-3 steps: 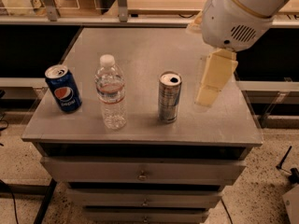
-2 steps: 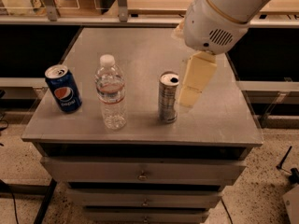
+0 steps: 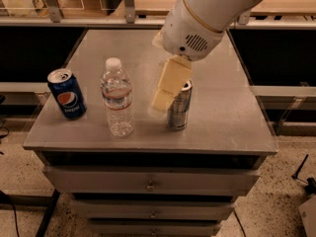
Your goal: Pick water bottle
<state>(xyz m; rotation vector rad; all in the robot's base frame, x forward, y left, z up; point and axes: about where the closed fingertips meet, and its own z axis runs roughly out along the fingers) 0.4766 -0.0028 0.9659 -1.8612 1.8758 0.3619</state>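
Note:
My gripper next goes to close on the water bottle's upper part (image 3: 115, 83), just below its white cap and above its label.
The water bottle (image 3: 117, 98) stands upright on the grey cabinet top (image 3: 217, 117), left of centre; it is clear and ribbed with a white cap and a white-and-red label band. My gripper (image 3: 168, 88) hangs from the white arm above the table, just right of the bottle and in front of the slim silver can (image 3: 179, 107), partly covering the can's top. The gripper is apart from the bottle.
A blue Pepsi can (image 3: 66, 93) stands at the left near the table's edge. The cabinet has drawers (image 3: 150, 184) below. A rail and shelving run behind the table.
The arm and gripper have moved left, from right of the silver can to over it, closer to the bottle. The bottle and cans have not moved.

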